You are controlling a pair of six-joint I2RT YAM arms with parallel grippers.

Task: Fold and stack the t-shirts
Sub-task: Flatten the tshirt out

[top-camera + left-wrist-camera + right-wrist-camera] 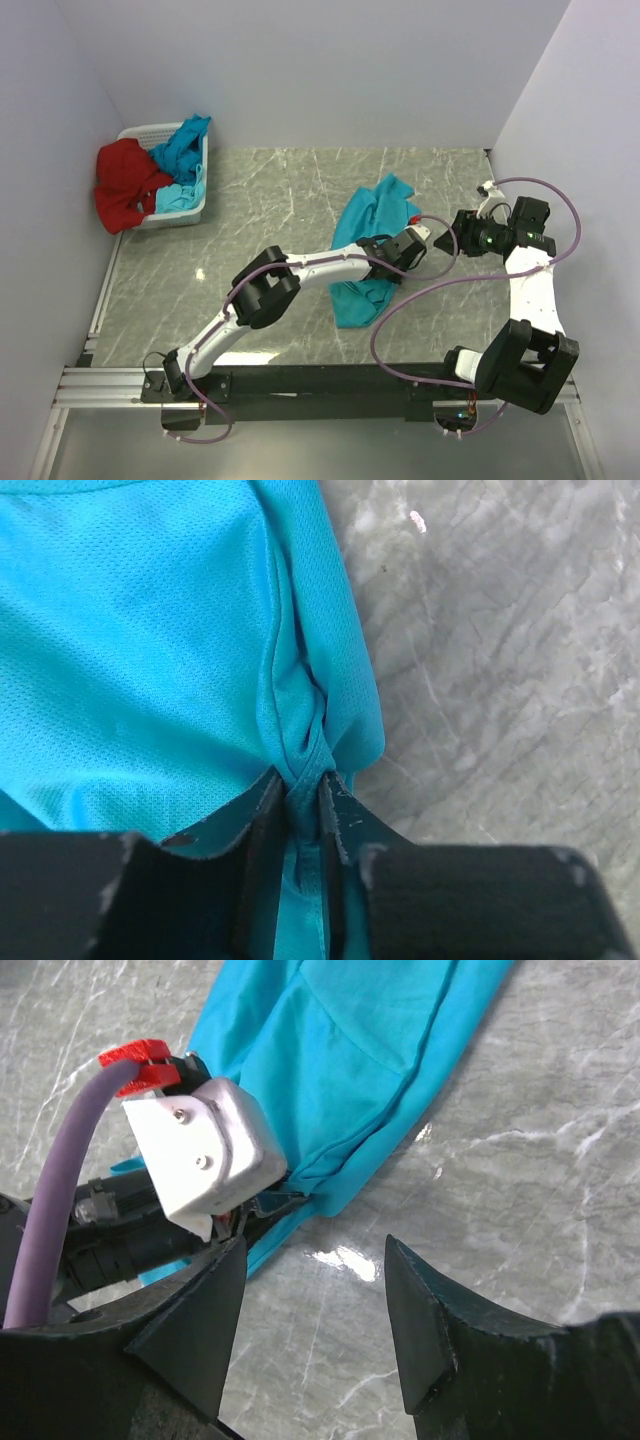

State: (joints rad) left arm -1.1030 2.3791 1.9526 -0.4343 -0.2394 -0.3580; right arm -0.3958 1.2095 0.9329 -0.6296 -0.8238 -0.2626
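The turquoise t-shirt's layers are bunched together at its edge, so the robot's left gripper needs to open, pinch just the upper layer (262, 715) and pull it toward the basket.
A turquoise t-shirt (365, 235) lies crumpled lengthwise on the marble table (280, 200). My left gripper (402, 240) sits at the shirt's right edge. In the left wrist view it (303, 785) is shut on a bunched fold of the shirt's hem (300, 750), with the cloth (150, 630) spreading out to the left. My right gripper (452, 240) hovers just right of it, open over bare marble (315, 1245) with nothing between its fingers. Its view shows the shirt (340, 1060) and the left gripper (272, 1198) just beyond.
A white basket (190, 215) stands at the back left. A red t-shirt (125, 185) hangs over its left rim and more turquoise shirts (182, 150) lie inside. Walls close in on the left, back and right. Purple cables (420, 290) loop between the arms.
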